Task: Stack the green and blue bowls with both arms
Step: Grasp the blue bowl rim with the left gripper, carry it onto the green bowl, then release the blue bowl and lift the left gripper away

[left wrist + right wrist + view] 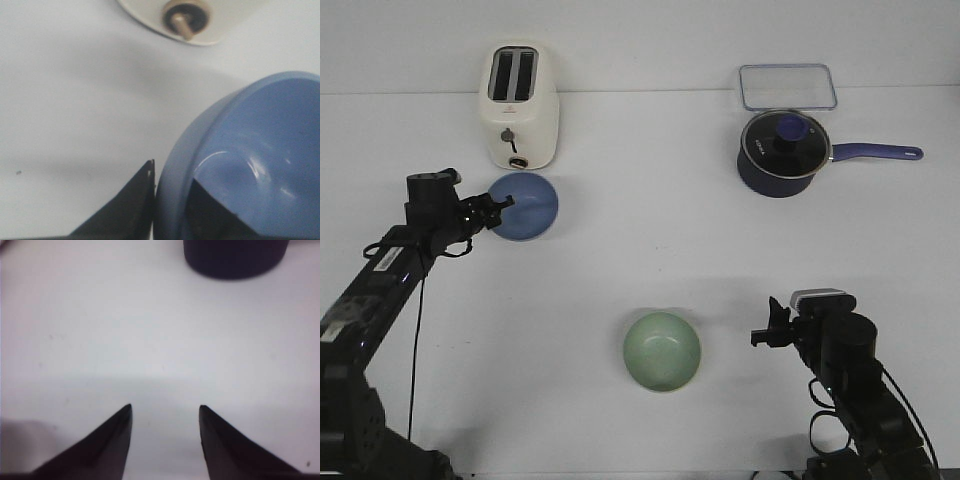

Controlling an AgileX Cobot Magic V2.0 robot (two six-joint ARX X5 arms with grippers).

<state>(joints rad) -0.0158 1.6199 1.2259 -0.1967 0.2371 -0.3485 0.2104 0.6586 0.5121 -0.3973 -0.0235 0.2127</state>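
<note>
Next, my left gripper lets the blue bowl go inside the green bowl [663, 351] near the front middle of the table.
The blue bowl [528, 206] sits at the left of the table, in front of the toaster. My left gripper [500, 208] is shut on its left rim. In the left wrist view one finger [135, 200] lies against the outside of the bowl [260, 140] and the other is inside it, with my left gripper [173, 171] across the rim. The green bowl [662, 351] stands alone near the front middle. My right gripper [765, 335] is open and empty to the right of the green bowl, apart from it. In the right wrist view my right gripper [165, 407] shows only bare table between its fingers.
A cream toaster [520, 105] stands just behind the blue bowl, and its round dial shows in the left wrist view [186, 20]. A dark navy saucepan [782, 152] with a glass lid and a long handle is at the back right, also in the right wrist view [235, 257]. A clear container [787, 86] lies behind it.
</note>
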